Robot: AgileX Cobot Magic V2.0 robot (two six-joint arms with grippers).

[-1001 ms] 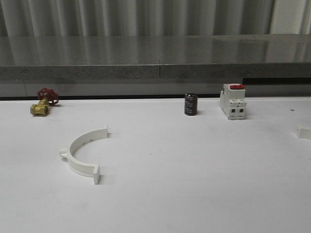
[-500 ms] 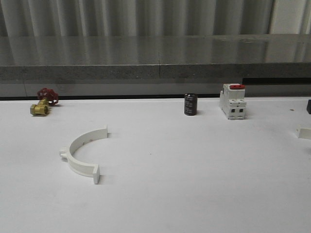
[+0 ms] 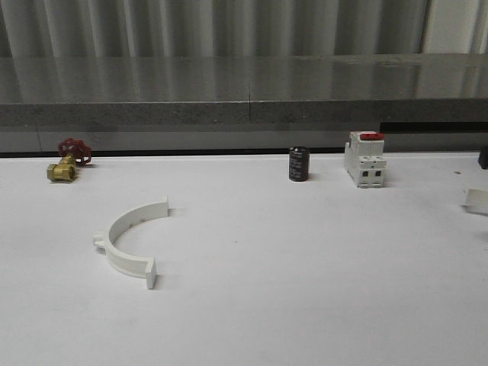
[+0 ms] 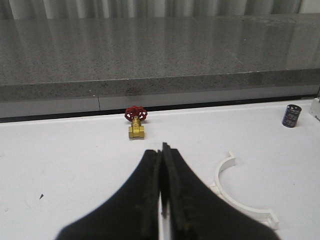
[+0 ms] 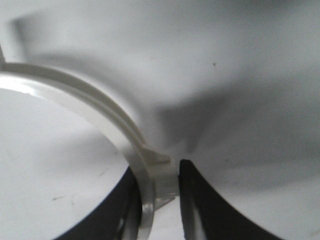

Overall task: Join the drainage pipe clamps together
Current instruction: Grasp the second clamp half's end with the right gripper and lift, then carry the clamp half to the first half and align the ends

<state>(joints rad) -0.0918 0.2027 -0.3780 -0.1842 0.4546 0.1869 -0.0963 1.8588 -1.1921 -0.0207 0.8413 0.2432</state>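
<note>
I need to use my right gripper to let go of its clamp against the open side of the clamp (image 3: 204, 240) that lies flat on the table.
One white drainage pipe clamp (image 3: 128, 242) lies flat on the white table, left of centre, its open side facing right. It also shows in the left wrist view as the clamp (image 4: 231, 194), just right of my left gripper (image 4: 162, 148), which is shut and holds nothing. The end tab of the second clamp (image 3: 476, 200) pokes in at the table's right edge, slightly tilted. In the right wrist view my right gripper (image 5: 159, 175) is shut on this clamp (image 5: 95, 105) at its outer lug, one finger on each side of the band.
A brass valve with a red handle (image 3: 67, 160) sits at the back left. A dark cylinder (image 3: 298, 164) and a white block with a red top (image 3: 364, 158) stand at the back right. A grey ledge (image 3: 244, 99) runs behind the table.
At the right edge the second clamp's end tab has risen a little and tilted. A dark part of the right arm has come into view above it. The left clamp has not moved.
</note>
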